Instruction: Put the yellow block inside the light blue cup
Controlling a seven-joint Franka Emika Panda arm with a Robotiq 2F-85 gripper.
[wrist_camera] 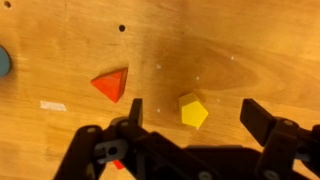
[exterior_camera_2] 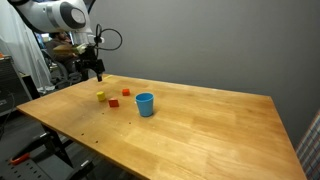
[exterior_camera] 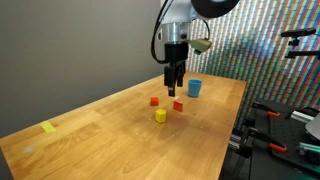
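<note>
The yellow block near the red blocks is next, so next I lower my gripper to it and close on the block's opposite sides (exterior_camera: 160,115) (wrist_camera: 193,111).
The yellow block (exterior_camera: 160,116) is a small five-sided prism lying on the wooden table; it also shows in the other exterior view (exterior_camera_2: 101,96) and in the wrist view (wrist_camera: 193,111). The light blue cup (exterior_camera: 194,88) stands upright on the table, also seen in an exterior view (exterior_camera_2: 146,104), and only its edge shows at the left border of the wrist view (wrist_camera: 4,62). My gripper (exterior_camera: 175,84) hangs above the table, open and empty, also seen in an exterior view (exterior_camera_2: 97,73). In the wrist view the block lies between the open fingers (wrist_camera: 195,110), below them.
Two red blocks (exterior_camera: 154,100) (exterior_camera: 178,105) lie near the yellow block; both show in the wrist view (wrist_camera: 111,84). A flat yellow strip (exterior_camera: 49,127) lies near the table's far end. Equipment stands beyond the table edge (exterior_camera: 290,120).
</note>
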